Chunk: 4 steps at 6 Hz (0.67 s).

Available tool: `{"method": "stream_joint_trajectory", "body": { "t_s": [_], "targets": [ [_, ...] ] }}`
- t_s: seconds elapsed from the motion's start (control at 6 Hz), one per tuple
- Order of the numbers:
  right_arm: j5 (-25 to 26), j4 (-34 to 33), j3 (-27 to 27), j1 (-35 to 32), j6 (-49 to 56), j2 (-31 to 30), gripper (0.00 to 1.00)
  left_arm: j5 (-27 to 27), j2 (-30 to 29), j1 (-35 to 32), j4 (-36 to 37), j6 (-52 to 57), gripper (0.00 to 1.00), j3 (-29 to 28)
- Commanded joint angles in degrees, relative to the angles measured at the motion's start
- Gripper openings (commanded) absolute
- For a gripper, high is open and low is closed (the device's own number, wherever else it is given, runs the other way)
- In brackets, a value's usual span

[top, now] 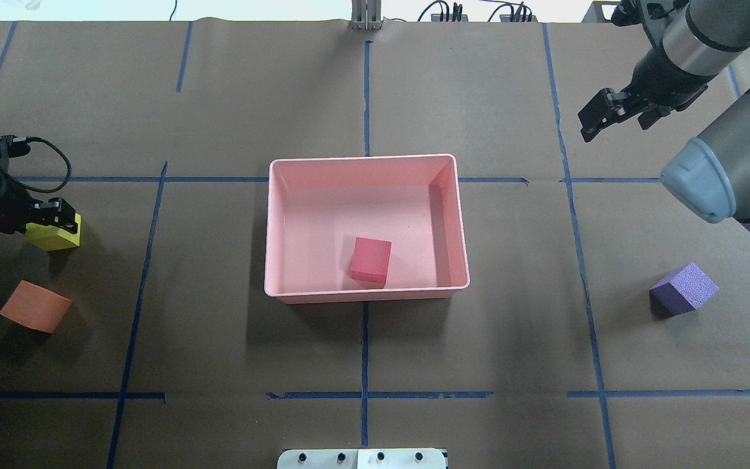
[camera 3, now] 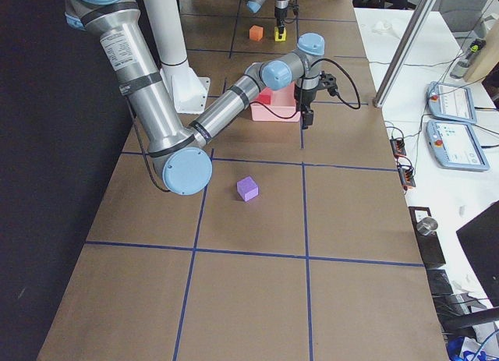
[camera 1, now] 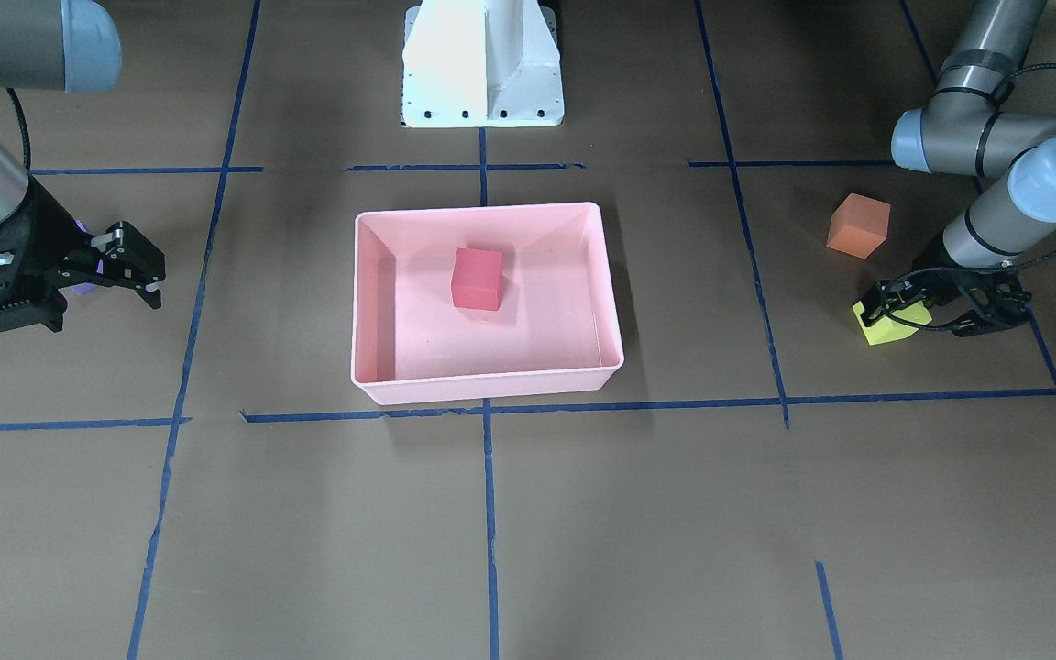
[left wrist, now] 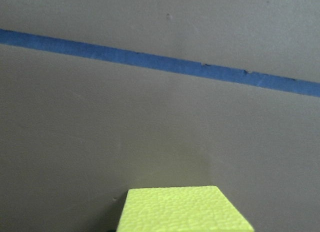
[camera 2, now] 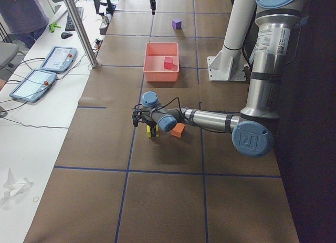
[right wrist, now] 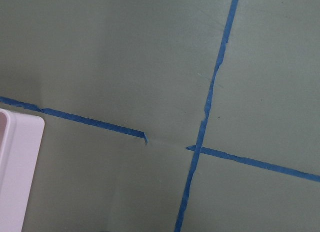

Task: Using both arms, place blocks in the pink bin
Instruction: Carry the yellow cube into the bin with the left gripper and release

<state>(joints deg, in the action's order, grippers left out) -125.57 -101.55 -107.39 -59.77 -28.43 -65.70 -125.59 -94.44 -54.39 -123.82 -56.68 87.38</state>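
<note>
My left gripper has the yellow-green cube, which still rests on the table. It will let go of the cube inside the pink bin (camera 1: pixel 559 315), next to the red cube, on the orange cube's side.
The pink bin (top: pixel 271 228) sits mid-table with the red cube (top: pixel 371 258) inside it. My left gripper (top: pixel 55 218) is low over the yellow-green cube (top: pixel 56 238), which rests on the table at the left. Its fingers are down at the cube's sides, and I cannot tell whether they press on it. The cube fills the bottom of the left wrist view (left wrist: pixel 182 212). The orange cube (top: pixel 35 306) lies nearer the robot's base than the yellow-green one. My right gripper (top: pixel 599 117) is open and empty, raised at the far right. The purple cube (top: pixel 683 289) lies well away from it.
Blue tape lines (top: pixel 365 391) mark a grid on the brown paper table cover. The white pedestal base (camera 1: pixel 482 64) stands behind the bin on the robot's side. Tablets (camera 2: pixel 42 70) and a person are beyond the table's far edge.
</note>
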Motion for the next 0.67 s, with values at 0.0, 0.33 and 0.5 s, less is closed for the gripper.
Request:
{"method": "stream_joint_trajectory", "body": {
  "t_s": [0.0,0.33,0.5],
  "targets": [
    [0.1,0.1,-0.2,0.0,2.0,-1.6,1.00,0.2,-0.3,-0.2,0.8,-0.4,0.30,5.3],
    [-0.1,9.4,-1.8,-1.0,4.3,-10.8,1.00,0.3,-6.3,-0.6,2.5,-2.7,0.30,9.3],
    [-0.5,16.4,-1.9,-1.8,4.6,-16.3,1.00,0.3,-13.6,-0.2,9.0,-8.0,0.30,11.0]
  ]
}}
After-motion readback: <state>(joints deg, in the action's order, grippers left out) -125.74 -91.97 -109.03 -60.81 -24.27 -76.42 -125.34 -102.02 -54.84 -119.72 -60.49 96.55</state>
